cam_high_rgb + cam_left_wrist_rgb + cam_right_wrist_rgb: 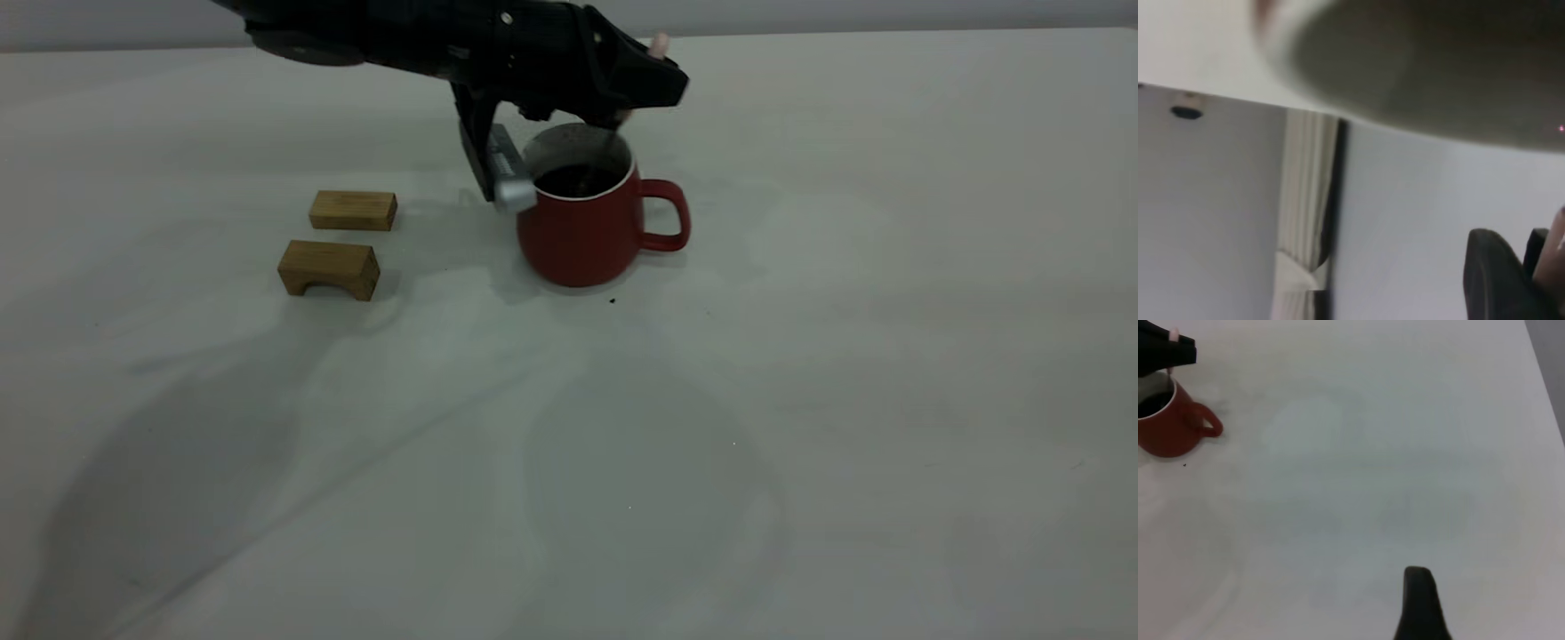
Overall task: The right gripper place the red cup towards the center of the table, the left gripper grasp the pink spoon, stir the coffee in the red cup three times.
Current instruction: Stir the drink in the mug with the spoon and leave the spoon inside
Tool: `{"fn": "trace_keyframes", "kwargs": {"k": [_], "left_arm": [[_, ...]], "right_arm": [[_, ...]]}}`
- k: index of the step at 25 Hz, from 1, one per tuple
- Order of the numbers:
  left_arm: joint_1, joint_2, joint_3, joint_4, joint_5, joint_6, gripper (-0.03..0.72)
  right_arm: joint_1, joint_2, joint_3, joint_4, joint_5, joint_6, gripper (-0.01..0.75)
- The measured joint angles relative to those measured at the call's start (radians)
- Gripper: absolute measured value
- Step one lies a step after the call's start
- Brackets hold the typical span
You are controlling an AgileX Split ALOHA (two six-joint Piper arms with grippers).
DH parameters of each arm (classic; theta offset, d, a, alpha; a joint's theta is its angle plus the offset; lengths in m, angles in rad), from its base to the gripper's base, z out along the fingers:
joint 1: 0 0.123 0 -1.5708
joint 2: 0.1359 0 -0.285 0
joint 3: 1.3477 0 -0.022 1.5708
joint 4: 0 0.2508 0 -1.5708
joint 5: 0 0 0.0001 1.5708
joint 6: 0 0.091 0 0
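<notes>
Next, my left gripper leans the pink spoon against the red cup's rim (629, 164) near the handle of the cup and lets go of it.
The red cup (582, 233) stands upright near the middle of the table (800, 373), its handle pointing right. Dark coffee (573, 180) fills it. My left gripper (627, 100) hovers just above the cup's rim, shut on the pink spoon (659, 42). The pale pink handle end sticks up behind the fingers, and the grey neck runs down into the coffee. In the left wrist view a black finger (1491, 277) lies against the pink handle (1557, 250). The right wrist view shows the cup (1165, 433) far off, with my right gripper (1418, 603) well away over bare table.
Two small wooden blocks lie left of the cup: a flat one (353, 211) and an arched one (329, 268) nearer the front. One dark speck (612, 301) sits on the table just in front of the cup.
</notes>
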Motion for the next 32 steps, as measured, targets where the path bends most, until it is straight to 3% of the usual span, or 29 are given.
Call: {"fn": "trace_keyframes", "kwargs": {"k": [8, 13, 21, 27, 32], "left_arm": [[0.042, 0.000, 0.000, 0.220, 0.112, -0.194, 0.133], [0.074, -0.003, -0.002, 0.198, 0.075, -0.241, 0.133], [0.023, 0.019, -0.010, -0.006, -0.003, -0.014, 0.133], [-0.002, 0.030, -0.010, 0.037, 0.076, -0.007, 0.133], [0.033, 0.024, -0.012, 0.203, 0.130, -0.151, 0.133]], "right_arm": [[0.000, 0.000, 0.000, 0.000, 0.000, 0.000, 0.584], [0.000, 0.000, 0.000, 0.000, 0.000, 0.000, 0.584], [0.000, 0.000, 0.000, 0.000, 0.000, 0.000, 0.584], [0.000, 0.000, 0.000, 0.000, 0.000, 0.000, 0.584], [0.000, 0.000, 0.000, 0.000, 0.000, 0.000, 0.584]]}}
